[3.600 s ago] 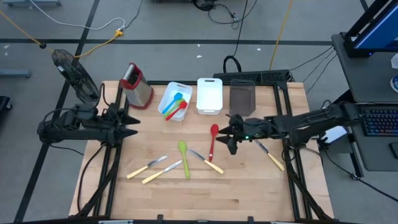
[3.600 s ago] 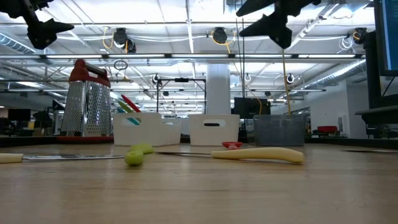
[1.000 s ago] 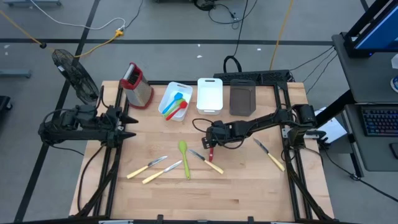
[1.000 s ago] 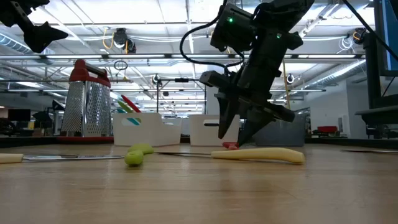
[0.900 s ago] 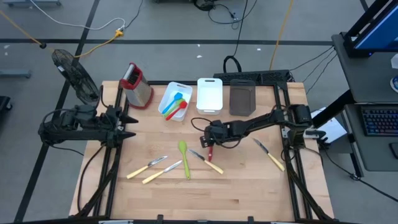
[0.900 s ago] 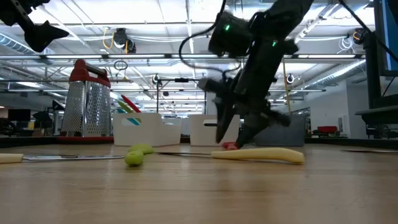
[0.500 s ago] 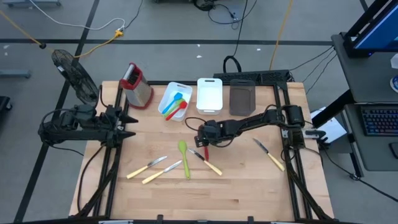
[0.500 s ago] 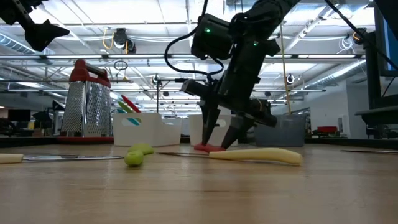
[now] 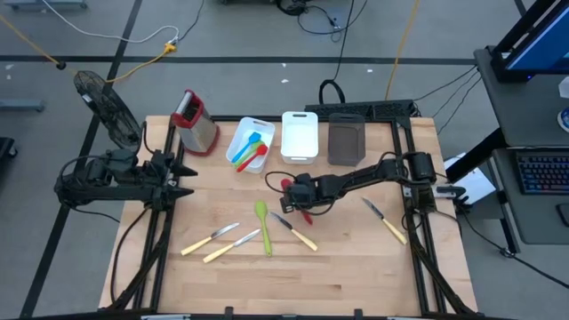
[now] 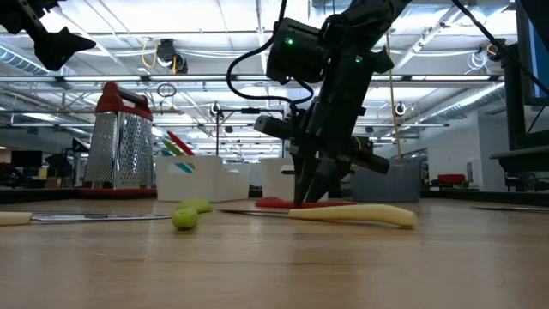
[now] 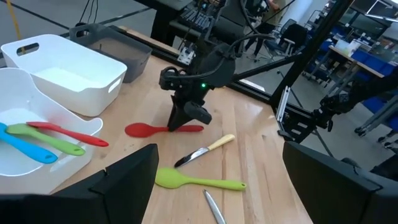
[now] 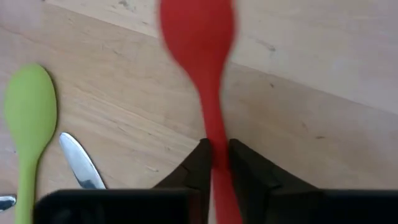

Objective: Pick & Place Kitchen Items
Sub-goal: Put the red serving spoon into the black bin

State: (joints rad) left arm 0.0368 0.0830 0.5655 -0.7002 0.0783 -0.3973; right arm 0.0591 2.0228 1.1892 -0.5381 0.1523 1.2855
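The robot's right gripper pinches the red spoon midway along its handle, so it should open, lift clear and take the spoon nearer the handle's end (image 9: pixel 308 220).
A red spoon (image 9: pixel 293 197) lies on the wooden table near its middle, bowl (image 12: pixel 196 25) toward the far left. My right gripper (image 9: pixel 300 204) stands over it, pointing down, shut on the handle. A green spoon (image 9: pixel 263 222) and a yellow-handled knife (image 9: pixel 298 231) lie just in front. Two more yellow-handled knives (image 9: pixel 222 242) lie at the near left and one (image 9: pixel 384 220) at the right. My left gripper (image 9: pixel 184 178) hovers open at the table's left edge, touching nothing. My right gripper pinches the red spoon's handle (image 12: pixel 214 134) about midway along it between its two fingers (image 12: pixel 198 163). The fingers come from above, pointing down, and lie across the handle. The spoon lies flat on the table (image 10: pixel 283 203).
At the far edge stand a white bin (image 9: pixel 242 133) holding red, green and blue utensils, a second white bin (image 9: pixel 300 135), a dark grey bin (image 9: pixel 346 140) and a red-topped metal grater (image 9: pixel 196 123). The near half of the table has bare wood.
My right gripper has gone down to the red spoon, with its fingers on either side of the handle, and has shut on it. The spoon has turned about on the table, its bowl swinging toward the left.
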